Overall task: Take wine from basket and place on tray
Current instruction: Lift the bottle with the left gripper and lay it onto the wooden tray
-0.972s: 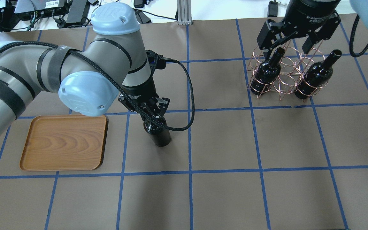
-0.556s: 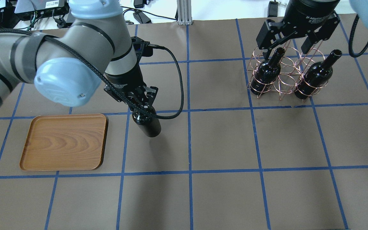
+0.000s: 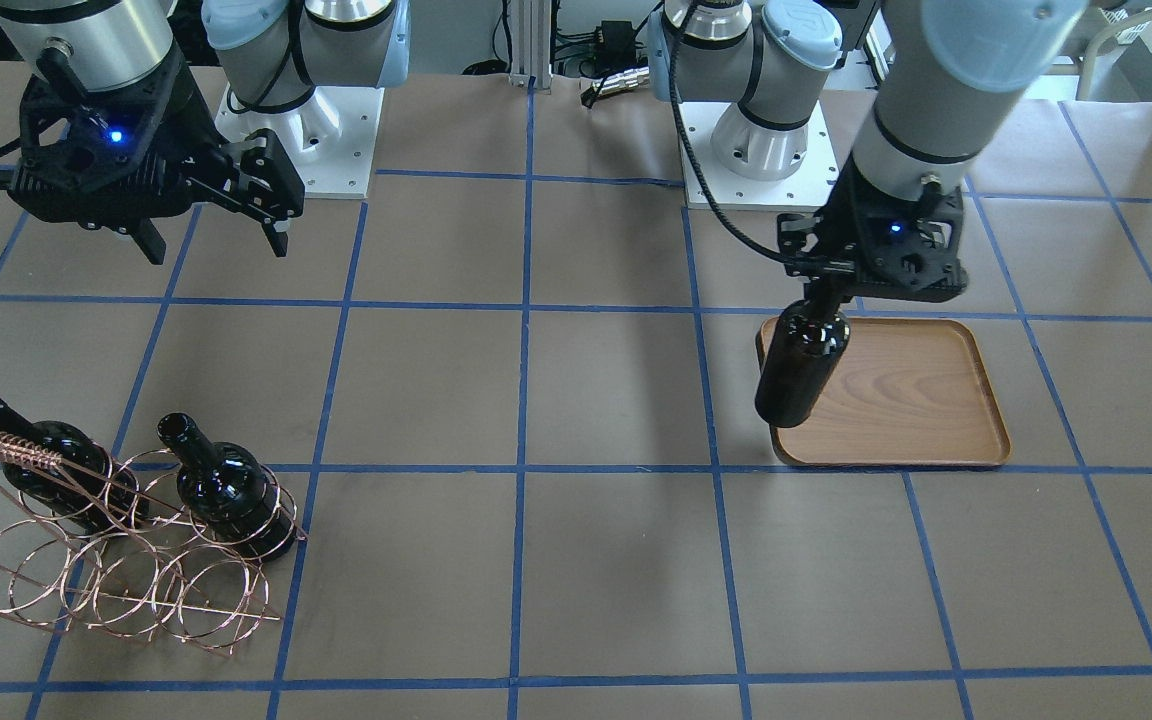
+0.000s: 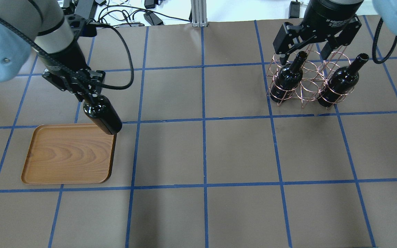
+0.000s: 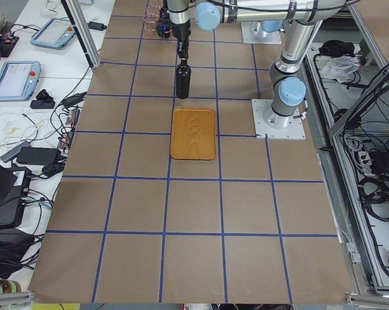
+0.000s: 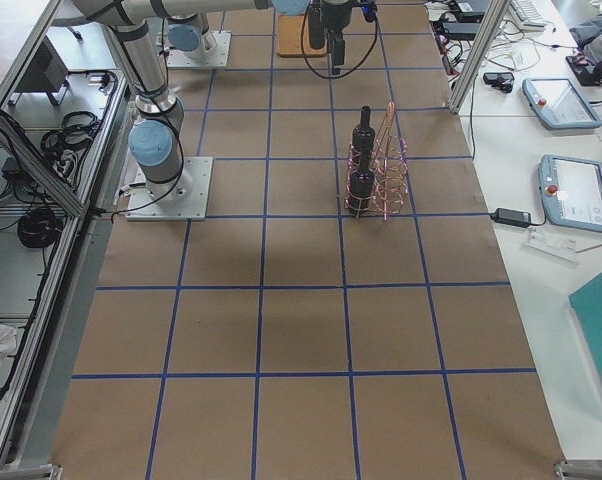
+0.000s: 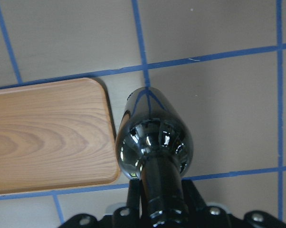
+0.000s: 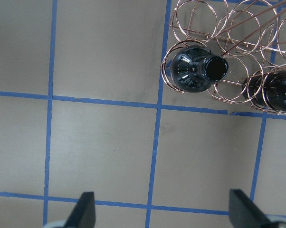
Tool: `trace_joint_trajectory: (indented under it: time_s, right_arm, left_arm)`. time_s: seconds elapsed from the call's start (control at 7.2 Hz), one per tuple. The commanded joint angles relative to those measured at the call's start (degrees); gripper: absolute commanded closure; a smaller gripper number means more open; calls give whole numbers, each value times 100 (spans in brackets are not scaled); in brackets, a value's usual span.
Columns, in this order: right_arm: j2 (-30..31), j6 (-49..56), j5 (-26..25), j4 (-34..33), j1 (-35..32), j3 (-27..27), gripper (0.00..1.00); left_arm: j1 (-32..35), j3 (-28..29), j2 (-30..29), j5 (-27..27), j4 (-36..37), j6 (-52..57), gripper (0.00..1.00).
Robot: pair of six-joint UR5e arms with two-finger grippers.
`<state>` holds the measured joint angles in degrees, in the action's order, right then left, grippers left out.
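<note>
Next, my left gripper sets the wine bottle down upright and releases it on the middle of the wooden tray (image 3: 880,408) (image 7: 27,124).
My left gripper (image 4: 89,95) is shut on the neck of a near-black wine bottle (image 4: 102,116), which hangs upright above the table. The bottle's base is over the far right corner of the wooden tray (image 4: 64,155). The left wrist view shows the bottle (image 7: 155,142) just beside the tray's corner (image 7: 48,137). In the front view the bottle (image 3: 802,370) overlaps the tray's (image 3: 906,400) edge. My right gripper (image 4: 302,51) is open and empty above the copper wire basket (image 4: 308,82), which holds two more bottles (image 4: 288,77) (image 4: 339,82).
The two arm bases (image 3: 296,140) (image 3: 766,150) stand at the robot's side of the table. Cables and electronics (image 4: 115,10) lie beyond the table's far edge. Blue tape lines grid the brown table top (image 4: 240,151).
My left arm has carried the bottle leftward and farther back, from the table's middle-left to the tray's far right corner. The right gripper has stayed open beside the basket.
</note>
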<state>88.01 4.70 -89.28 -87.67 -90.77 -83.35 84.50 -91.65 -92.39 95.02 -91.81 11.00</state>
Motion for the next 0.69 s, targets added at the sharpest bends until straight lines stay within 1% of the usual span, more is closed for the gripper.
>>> trace_joint_trajectory:
  time_s: [0.0,0.14,0.28,0.56]
  right_arm:
    - [6,-4,16,4,6,-15,0]
    - [23,-4,16,13,6,-15,0]
    - [32,-4,25,13,6,-15,0]
    - [-3,5,25,-5,6,-15,0]
  left_arm:
    - [-1098,-89,11,25,-48,935,100]
    - [-1486,-255,11,8,-48,1218,100]
    - [-1707,-500,-6,-18,56,1394,100]
    - [-1928,-626,-129,-27,172,1458,100]
